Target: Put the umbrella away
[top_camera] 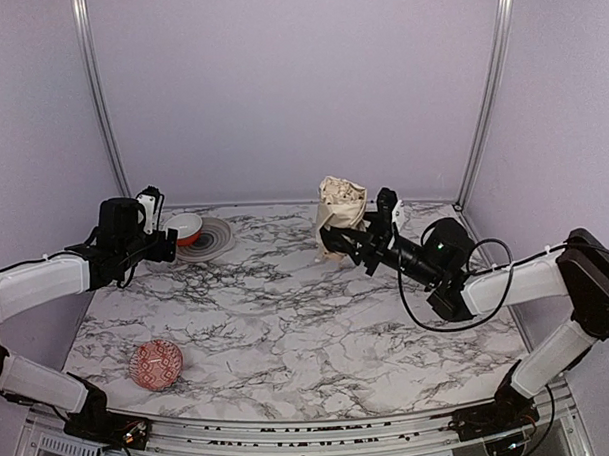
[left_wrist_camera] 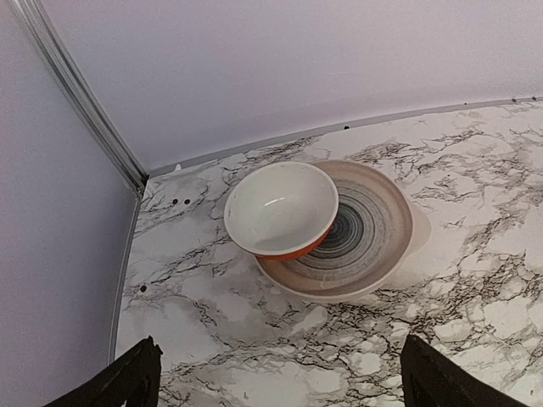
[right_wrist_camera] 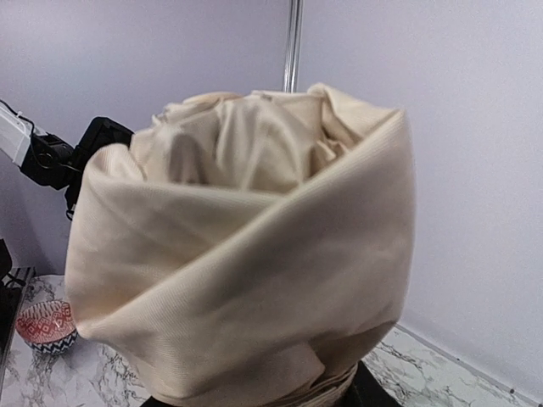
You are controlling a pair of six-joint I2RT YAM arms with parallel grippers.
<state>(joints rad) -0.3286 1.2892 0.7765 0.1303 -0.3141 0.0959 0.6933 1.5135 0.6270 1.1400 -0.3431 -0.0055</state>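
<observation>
My right gripper should set the umbrella down on the open marble (top_camera: 364,316) between itself and the front edge of the table.
The umbrella (top_camera: 341,209) is a folded bundle of cream-beige fabric, held upright in the air above the table, right of centre. My right gripper (top_camera: 335,243) is shut on its lower part, reaching in from the right. In the right wrist view the umbrella (right_wrist_camera: 246,254) fills most of the picture and hides the fingers, except for black edges at the bottom. Its handle, shaft and strap are hidden. My left gripper (top_camera: 165,241) hovers at the far left, wide open and empty. Its black fingertips (left_wrist_camera: 123,381) frame bare marble in the left wrist view.
A white bowl with an orange outside (left_wrist_camera: 280,208) rests tilted on a ringed grey plate (left_wrist_camera: 373,229) at the back left, just beyond my left gripper. A red patterned bowl (top_camera: 155,363) lies near the front left. Walls enclose the table on three sides.
</observation>
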